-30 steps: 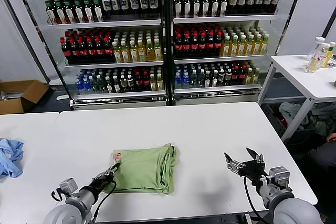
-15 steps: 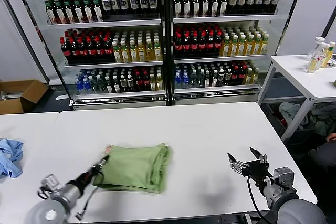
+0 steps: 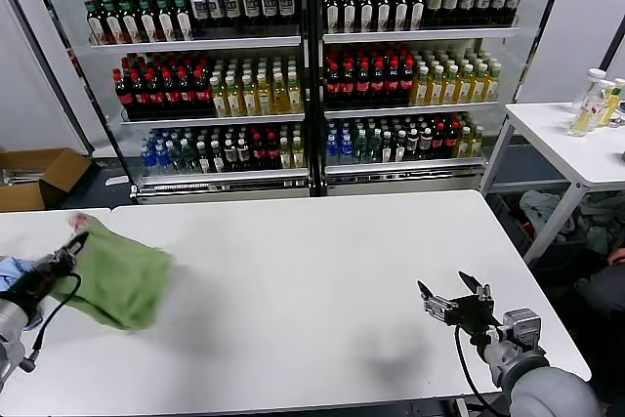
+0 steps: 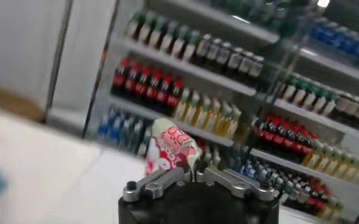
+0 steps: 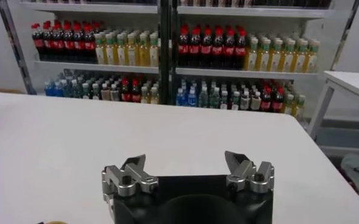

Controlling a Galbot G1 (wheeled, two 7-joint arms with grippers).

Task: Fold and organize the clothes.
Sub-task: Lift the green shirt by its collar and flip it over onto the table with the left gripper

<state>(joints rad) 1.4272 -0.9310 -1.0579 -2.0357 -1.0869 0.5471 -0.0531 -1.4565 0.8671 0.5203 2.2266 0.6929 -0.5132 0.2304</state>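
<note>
The light green polo shirt in my left gripper, now hanging over the gap between tables, will be let go on bare tabletop (image 3: 223, 295), between the light blue garment and my right gripper.
The folded light green polo shirt (image 3: 119, 278) hangs in the air at the far left of the head view, over the gap between the two tables. My left gripper (image 3: 70, 249) is shut on its upper corner. In the left wrist view the shirt's red-and-white cartoon print (image 4: 170, 146) sticks up from my shut left gripper (image 4: 192, 172). My right gripper (image 3: 453, 294) is open and empty, low over the table's front right; the right wrist view shows it (image 5: 185, 165) spread over bare tabletop.
A light blue garment (image 3: 12, 271) lies on the left table (image 3: 29, 227), just beside the held shirt. The white main table (image 3: 322, 290) spans the middle. Drink shelves (image 3: 303, 65) stand behind. Another white table (image 3: 576, 139) with bottles is at the right.
My left gripper has lifted the folded shirt off the main table and carried it left, towards the left table. The right gripper has barely moved.
</note>
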